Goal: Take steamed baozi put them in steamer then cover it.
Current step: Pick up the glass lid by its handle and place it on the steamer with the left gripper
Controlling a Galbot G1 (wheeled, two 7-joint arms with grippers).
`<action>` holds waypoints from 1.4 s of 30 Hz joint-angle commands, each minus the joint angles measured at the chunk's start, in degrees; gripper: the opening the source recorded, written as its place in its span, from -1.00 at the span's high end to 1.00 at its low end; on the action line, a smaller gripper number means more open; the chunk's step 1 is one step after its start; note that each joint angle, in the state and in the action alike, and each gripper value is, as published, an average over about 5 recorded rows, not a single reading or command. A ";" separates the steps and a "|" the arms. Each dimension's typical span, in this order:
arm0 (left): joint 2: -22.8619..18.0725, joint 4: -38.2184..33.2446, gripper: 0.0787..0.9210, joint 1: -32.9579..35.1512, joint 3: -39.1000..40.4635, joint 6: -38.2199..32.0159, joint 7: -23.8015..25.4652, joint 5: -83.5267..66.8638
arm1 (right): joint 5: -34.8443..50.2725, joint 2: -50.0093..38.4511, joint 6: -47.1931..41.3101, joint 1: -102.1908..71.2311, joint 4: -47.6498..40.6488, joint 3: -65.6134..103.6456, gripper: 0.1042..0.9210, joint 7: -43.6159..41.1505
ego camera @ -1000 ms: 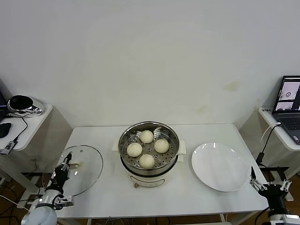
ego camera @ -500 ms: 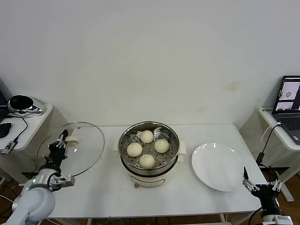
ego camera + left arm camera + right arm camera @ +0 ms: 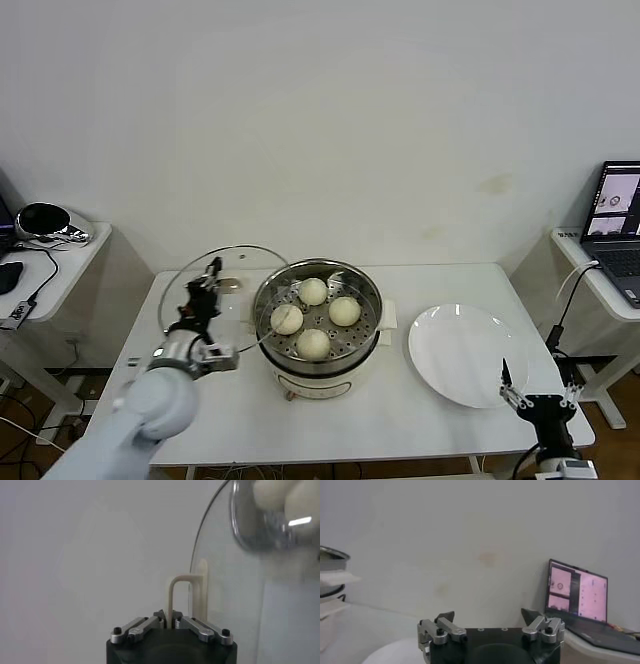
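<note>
Next, the left gripper releases the glass lid so it lies flat on the steel steamer's rim, centred over the baozi (image 3: 317,311). The lid is now tilted in the air beside the steamer.
Four cream-white baozi (image 3: 314,318) sit on the perforated tray in the steel steamer (image 3: 365,341) at the table's middle. My left gripper (image 3: 205,281) is shut on the cream handle (image 3: 172,600) of the round glass lid (image 3: 222,300). It holds the lid tilted in the air just left of the steamer, with the lid's edge near the steamer's rim. The lid (image 3: 235,590) and the steamer's rim (image 3: 265,525) show in the left wrist view. My right gripper (image 3: 532,398) is open and empty, low by the table's front right corner.
A flat white plate (image 3: 468,355) lies right of the steamer. A side table with a laptop (image 3: 614,215) stands at the far right. Another side table with a shiny object (image 3: 45,222) and cables stands at the far left.
My left gripper has lifted the glass lid off the table's left side and carried it up and right to the steamer. My right gripper has shifted slightly left.
</note>
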 commanded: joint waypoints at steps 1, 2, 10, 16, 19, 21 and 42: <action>-11.60 6.03 0.85 -13.65 16.31 5.42 7.28 11.42 | -2.62 0.87 0.53 0.16 -0.85 -0.96 -0.76 0.17; -12.36 6.73 0.85 -13.76 16.72 5.32 7.34 11.93 | -2.64 0.87 0.57 0.17 -0.89 -0.98 -0.76 0.17; -16.26 11.52 0.85 -13.83 18.48 4.29 6.92 14.66 | -2.53 0.55 0.81 0.26 -1.19 -0.90 -0.76 0.17; -17.78 13.04 0.85 -13.38 18.84 3.94 6.74 15.62 | -2.57 0.50 0.96 0.31 -1.49 -0.94 -0.76 0.16; -18.30 13.54 0.85 -13.35 18.87 3.88 6.67 15.81 | -2.59 0.47 1.01 0.33 -1.64 -0.95 -0.76 0.15; -18.50 13.64 0.85 -13.24 18.88 3.85 6.66 15.95 | -2.60 0.46 1.03 0.32 -1.69 -0.95 -0.76 0.15; -19.96 14.43 0.85 -10.39 17.68 2.78 5.89 17.56 | -2.80 0.41 1.46 -0.07 -1.93 -0.93 -0.76 0.07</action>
